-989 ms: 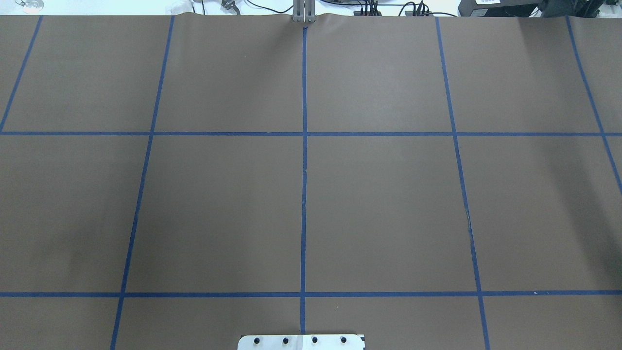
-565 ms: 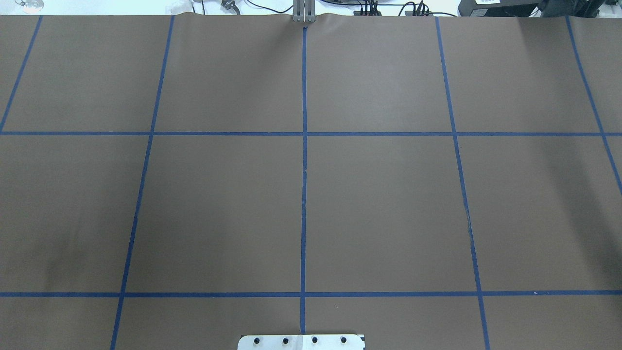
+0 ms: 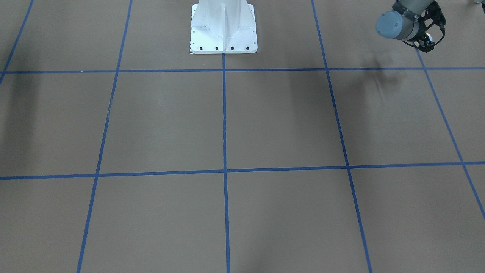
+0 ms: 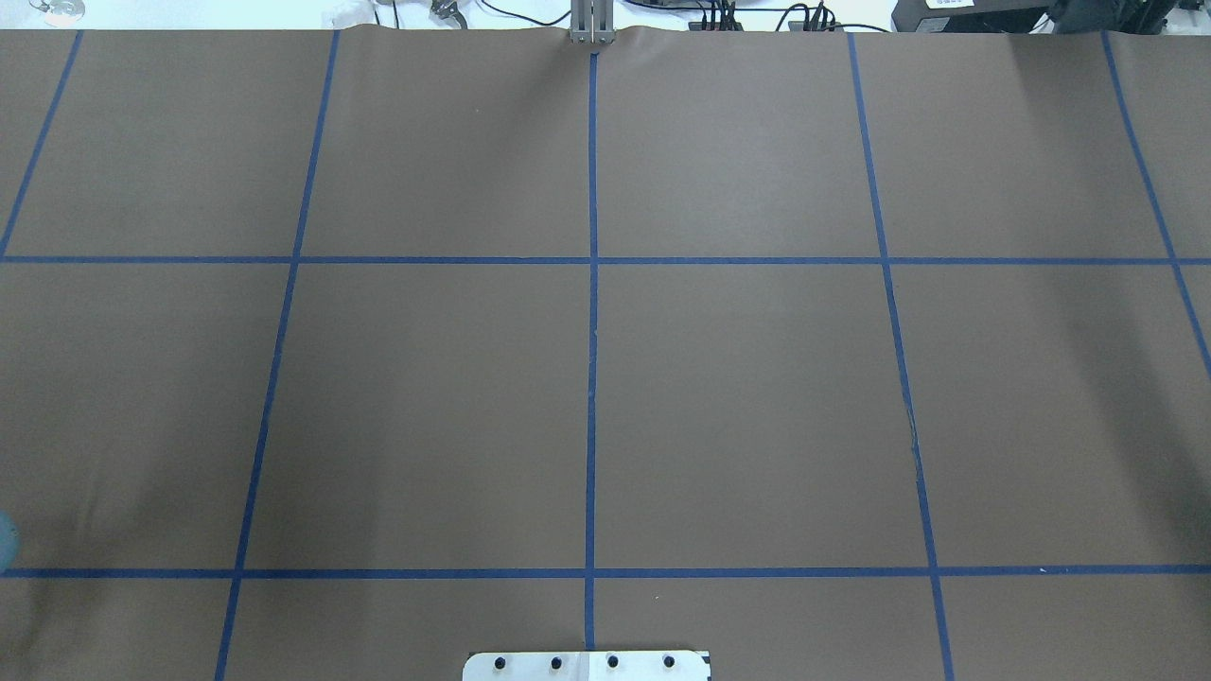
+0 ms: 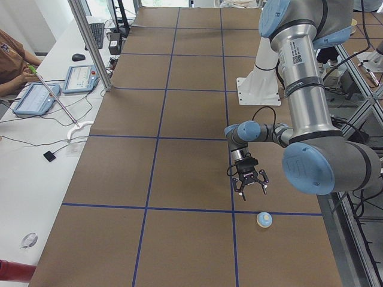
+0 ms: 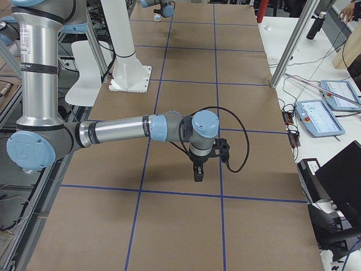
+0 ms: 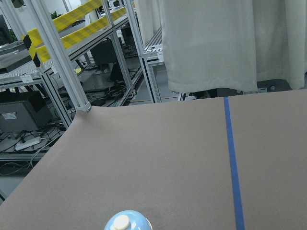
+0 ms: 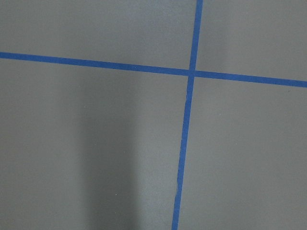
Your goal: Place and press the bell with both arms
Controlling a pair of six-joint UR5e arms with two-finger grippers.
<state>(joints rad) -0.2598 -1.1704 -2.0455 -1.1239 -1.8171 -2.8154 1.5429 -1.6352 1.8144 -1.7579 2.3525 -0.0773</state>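
Observation:
My left gripper needs to grab the light-blue dome (image 3: 429, 36) (image 7: 136, 221) of the bell, around its cream button, because the bell needs to be carried.
The light-blue bell (image 5: 264, 220) with its cream button stands on the brown table near the table's left end. It also shows at the bottom edge of the left wrist view (image 7: 127, 223) and tiny and far off in the exterior right view (image 6: 157, 17). My left gripper (image 5: 252, 192) hangs above the table just short of the bell, fingers spread and empty. The left arm's wrist (image 3: 394, 24) shows at the top right of the front-facing view. My right gripper (image 6: 197, 176) points down over the table near a tape crossing. I cannot tell whether it is open or shut.
The white pedestal (image 3: 223, 26) is bolted at the robot's side of the table. Blue tape lines (image 4: 591, 378) divide the brown surface into squares. A metal post (image 5: 90, 42), tablets and a seated operator (image 5: 9, 60) are at the far side bench.
In the overhead view a small light-blue shape has come in at the lower left edge, and the faint shadow at lower left has drifted left.

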